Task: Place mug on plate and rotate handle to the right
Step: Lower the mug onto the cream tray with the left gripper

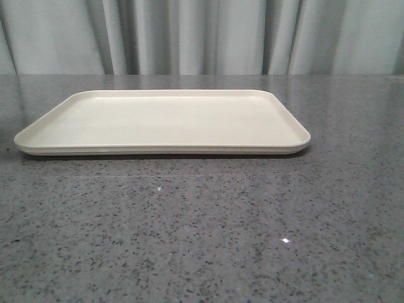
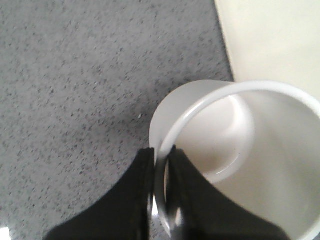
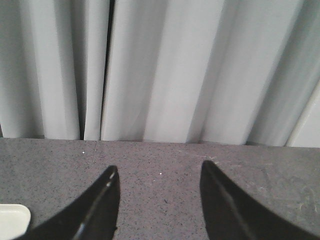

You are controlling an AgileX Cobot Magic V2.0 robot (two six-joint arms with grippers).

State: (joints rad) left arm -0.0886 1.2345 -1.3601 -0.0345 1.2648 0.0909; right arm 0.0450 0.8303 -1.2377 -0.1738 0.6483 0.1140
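The white mug will go down from my left gripper onto the middle of the cream plate (image 1: 173, 128), a little toward the plate's near edge.
The cream plate (image 1: 163, 121) lies in the middle of the grey speckled table in the front view, with nothing on it. The mug and both grippers are out of that view. In the left wrist view my left gripper (image 2: 161, 152) is shut on the rim of the white mug (image 2: 240, 150), one finger inside and one outside the wall. The mug is seen from above, beside the plate's edge (image 2: 270, 40). Its handle and smiley face are hidden. In the right wrist view my right gripper (image 3: 159, 172) is open and empty above bare table, with a corner of the plate (image 3: 12, 220) beside it.
A grey pleated curtain (image 1: 202, 35) hangs behind the table's far edge and fills the upper part of the right wrist view (image 3: 160, 70). The grey speckled tabletop (image 1: 202, 240) runs in front of the plate.
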